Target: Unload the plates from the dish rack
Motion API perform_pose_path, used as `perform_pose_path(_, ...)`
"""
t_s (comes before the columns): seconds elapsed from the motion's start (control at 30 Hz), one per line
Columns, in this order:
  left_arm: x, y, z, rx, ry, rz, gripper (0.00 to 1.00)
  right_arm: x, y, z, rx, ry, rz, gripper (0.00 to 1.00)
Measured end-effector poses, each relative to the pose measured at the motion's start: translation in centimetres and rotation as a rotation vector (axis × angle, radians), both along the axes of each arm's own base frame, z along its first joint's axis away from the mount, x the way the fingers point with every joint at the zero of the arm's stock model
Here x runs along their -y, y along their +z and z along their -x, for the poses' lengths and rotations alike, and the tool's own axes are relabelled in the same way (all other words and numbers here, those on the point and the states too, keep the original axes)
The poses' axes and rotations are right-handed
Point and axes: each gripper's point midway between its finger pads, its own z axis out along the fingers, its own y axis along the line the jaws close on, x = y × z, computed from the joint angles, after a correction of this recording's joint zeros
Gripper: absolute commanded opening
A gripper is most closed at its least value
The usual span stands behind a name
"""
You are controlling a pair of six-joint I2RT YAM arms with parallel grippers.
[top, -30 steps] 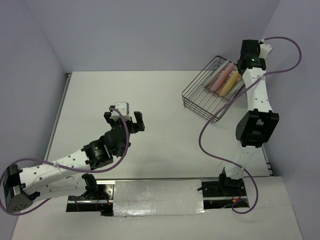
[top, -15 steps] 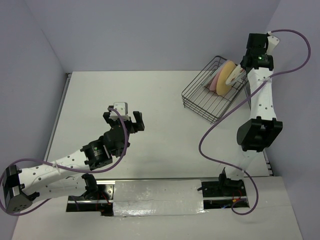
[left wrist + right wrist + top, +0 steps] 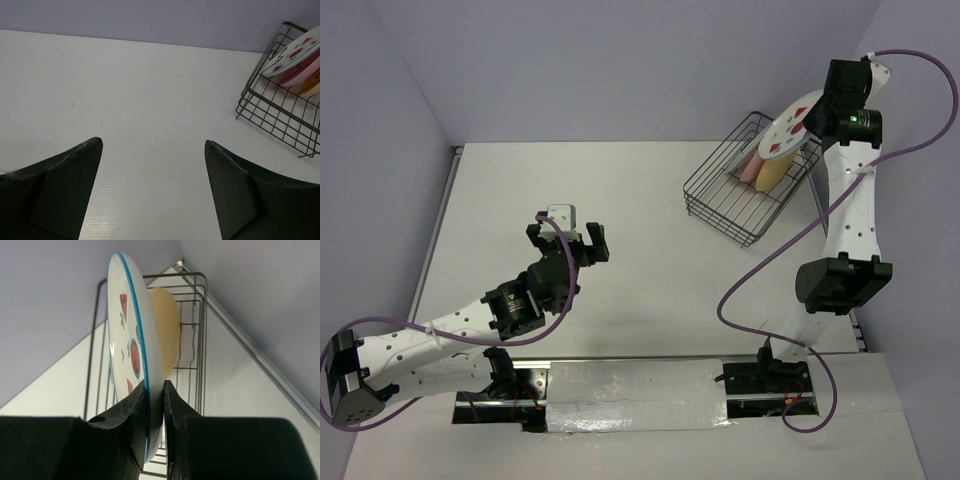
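I need to use my right gripper to set the white watermelon plate free on the bare table [image 3: 638,260], between my left gripper and the dish rack.
My right gripper [image 3: 812,118] is shut on the rim of the white watermelon plate [image 3: 786,132] and holds it tilted in the air above the black wire dish rack [image 3: 720,200]. In the right wrist view both fingers pinch the blue-edged watermelon plate [image 3: 125,335] at my right gripper [image 3: 154,386]. The pink plate [image 3: 750,168] and the pale yellow-orange plate [image 3: 775,174] stand on edge inside the rack. My left gripper [image 3: 568,240] hovers open over the table's middle, far from the rack. In the left wrist view my left gripper [image 3: 152,142] holds nothing.
The rack [image 3: 280,120] sits at the far right of the table, close to the back wall and the right wall. In the right wrist view, the yellow-orange plate [image 3: 167,335] and the rack wires [image 3: 200,340] lie behind the held plate. White table [image 3: 620,200] spreads leftward.
The right arm has risen and swung back, lifting the watermelon plate up out of the rack and turning its printed face into view. The left arm has stayed still.
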Motion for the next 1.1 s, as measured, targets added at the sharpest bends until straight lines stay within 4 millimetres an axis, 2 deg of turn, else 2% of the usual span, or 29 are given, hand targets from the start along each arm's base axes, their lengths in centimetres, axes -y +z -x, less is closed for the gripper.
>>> perform_pose_path(0.1,0.0,0.0,0.0,0.0,0.0,0.0,0.95,-0.7,1.7,0.1,0.045,0.025,-0.013,0.0)
perform_pose_path(0.23,0.0,0.0,0.0,0.0,0.0,0.0,0.95,-1.4,2.7,0.3,0.075,0.055,-0.028,0.0)
perform_pose_path(0.37,0.0,0.0,0.0,0.0,0.0,0.0,0.95,-2.7,2.1,0.2,0.089,0.113,-0.051,0.0)
perform_pose_path(0.43,0.0,0.0,0.0,-0.001,0.0,0.0,0.95,-4.2,1.4,0.1,0.087,0.165,-0.061,0.0)
perform_pose_path(0.5,0.0,0.0,0.0,-0.002,-0.001,0.0,0.95,-6.4,1.1,-0.2,0.08,0.241,-0.063,0.0)
perform_pose_path(0.6,0.0,0.0,0.2,-0.004,-0.015,0.002,0.95,-11.5,1.2,-0.7,0.089,0.389,-0.068,0.0)
perform_pose_path(0.7,-0.2,0.8,0.5,0.008,-0.027,0.026,0.95,-17.8,1.6,-0.7,0.12,0.558,-0.072,0.0)
perform_pose_path(0.77,-0.6,1.4,0.7,0.021,-0.026,0.047,0.95,-21.8,1.2,-0.3,0.139,0.665,-0.089,0.0)
perform_pose_path(0.83,-0.8,1.8,0.8,0.03,-0.025,0.062,0.95,-25.3,-0.1,0.6,0.135,0.759,-0.121,0.0)
perform_pose_path(0.93,-0.9,1.9,0.8,0.031,-0.021,0.063,0.95,-29.1,-3.7,2.7,0.09,0.871,-0.178,0.0)
perform_pose_path(1.1,-1.4,1.5,0.7,0.031,0.008,0.05,0.95,-31.8,-10.9,5.6,-0.026,0.944,-0.235,0.0)
